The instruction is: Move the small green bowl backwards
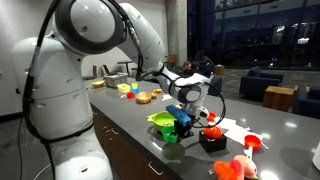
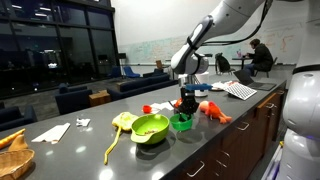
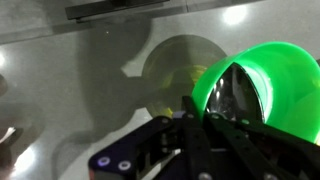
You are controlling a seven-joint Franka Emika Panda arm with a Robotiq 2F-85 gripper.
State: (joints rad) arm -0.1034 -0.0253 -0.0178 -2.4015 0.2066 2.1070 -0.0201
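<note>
I will release the small green bowl from my gripper on the grey counter (image 1: 172, 147) between the larger lime bowl and the front edge.
The small green bowl (image 2: 181, 123) is at the near edge of the grey counter, right beside the larger lime bowl (image 2: 150, 127). It also shows in an exterior view (image 1: 172, 135) and fills the right of the wrist view (image 3: 270, 70). My gripper (image 2: 186, 106) holds the bowl's rim from above. In the wrist view the fingers (image 3: 200, 118) are closed on the near rim, one inside and one outside. The bowl hangs just above the counter.
Orange and red toys (image 2: 214, 110) lie behind the bowl. A black box (image 1: 211, 141) and red pieces (image 1: 252, 143) are close by. A floppy yellow thing (image 2: 116, 135), papers (image 2: 50, 132) and a basket (image 2: 12, 156) lie along the counter. The counter's front edge (image 2: 200, 150) is close.
</note>
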